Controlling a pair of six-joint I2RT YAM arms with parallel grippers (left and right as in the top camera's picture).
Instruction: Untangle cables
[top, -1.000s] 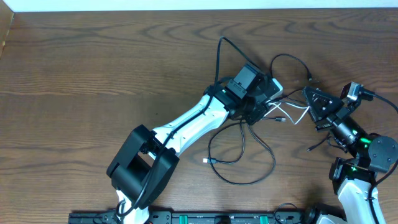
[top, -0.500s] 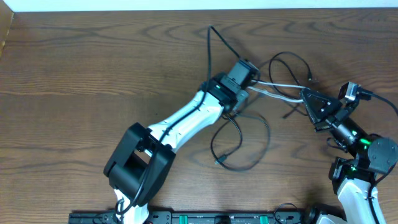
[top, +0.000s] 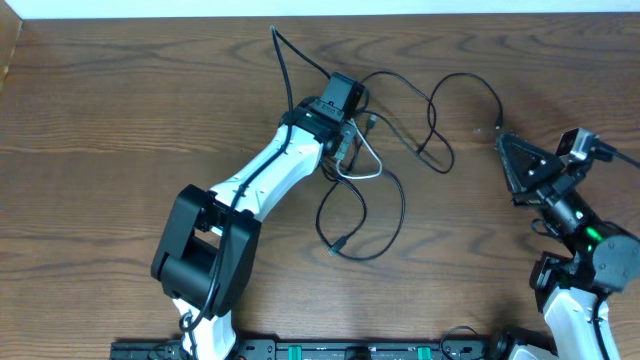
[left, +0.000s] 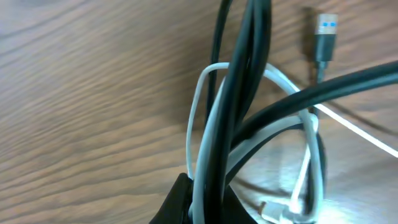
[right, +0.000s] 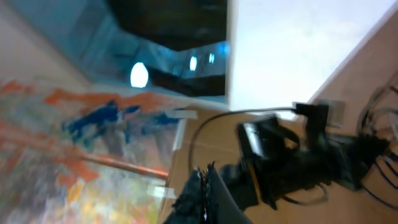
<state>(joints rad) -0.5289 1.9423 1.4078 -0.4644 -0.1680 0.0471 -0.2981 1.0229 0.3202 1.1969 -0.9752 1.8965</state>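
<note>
The white cable loops around the black cords in the robot's left gripper, so the right gripper needs to grab the white loop (top: 377, 165) and pull it clear of the cords.
My left gripper (top: 343, 140) is shut on a bunch of cables, seen close in the left wrist view (left: 205, 199). The bunch holds thick black cords (left: 249, 74) and a thin white cable (left: 196, 118) looped round them. A black USB plug (left: 326, 28) lies on the wood beside it. From above, the white cable (top: 365, 172) curls just under the left gripper. Black cords loop right (top: 440, 150) and down (top: 385, 235) to a plug end (top: 338, 243). My right gripper (top: 503, 148) is shut, empty and apart from the cables, raised at the right (right: 205, 183).
The wooden table (top: 120, 110) carries only the cables. The left arm (top: 260, 185) stretches diagonally from the front. The right arm's base (top: 590, 250) stands at the right edge. A white wall borders the far edge (top: 320, 8).
My left gripper has moved left and toward the far edge, dragging the cable bunch along. The white cable, earlier stretched to my right gripper, has come away from it.
</note>
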